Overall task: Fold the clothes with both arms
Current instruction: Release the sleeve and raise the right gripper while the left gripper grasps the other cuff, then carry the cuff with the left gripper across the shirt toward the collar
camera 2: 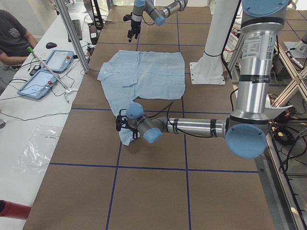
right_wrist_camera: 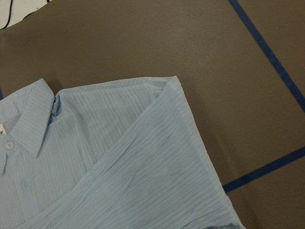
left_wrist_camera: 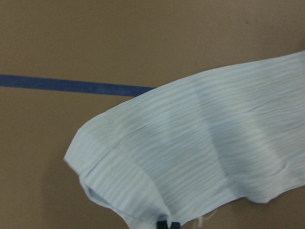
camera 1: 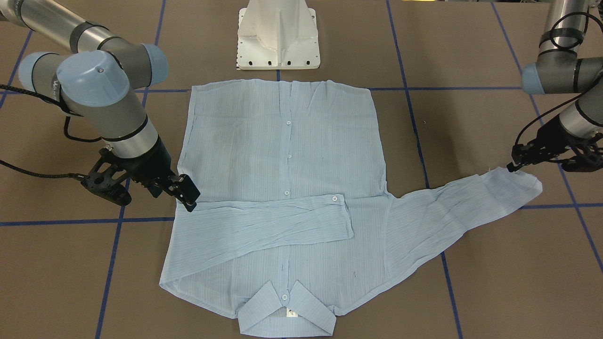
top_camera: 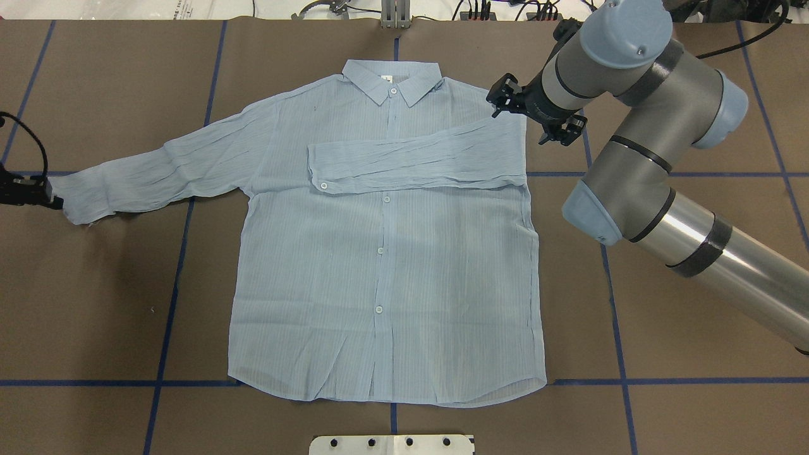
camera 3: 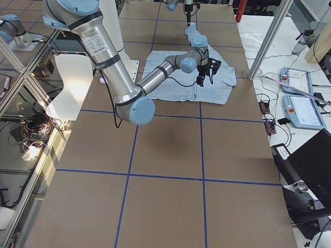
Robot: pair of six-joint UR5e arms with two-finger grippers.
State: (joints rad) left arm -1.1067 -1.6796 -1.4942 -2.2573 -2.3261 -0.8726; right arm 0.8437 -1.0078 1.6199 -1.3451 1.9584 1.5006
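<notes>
The robot's left gripper needs to release the cuff of the outstretched sleeve on the hem-side edge of the folded sleeve (camera 1: 221, 201), near that folded sleeve's shoulder fold.
The light-blue shirt (camera 1: 282, 155) lies flat, front up and buttoned, with its collar (top_camera: 392, 82) on the far side from the robot. One sleeve (top_camera: 417, 161) is folded across the chest. The other sleeve (top_camera: 164, 170) stretches out over the table. My left gripper (camera 1: 512, 165) is shut on that sleeve's cuff (left_wrist_camera: 119, 181), raised a little above the table; a black fingertip (left_wrist_camera: 164, 224) shows at the cuff's edge. My right gripper (camera 1: 188, 197) hovers at the folded shoulder edge (right_wrist_camera: 176, 95), open and empty; its fingers are out of the right wrist view.
The white pedestal base (camera 1: 278, 37) stands just beyond the shirt's hem. Blue tape lines (top_camera: 170, 303) cross the brown table. An operator (camera 2: 14, 38) sits at a side bench with tablets (camera 2: 48, 72).
</notes>
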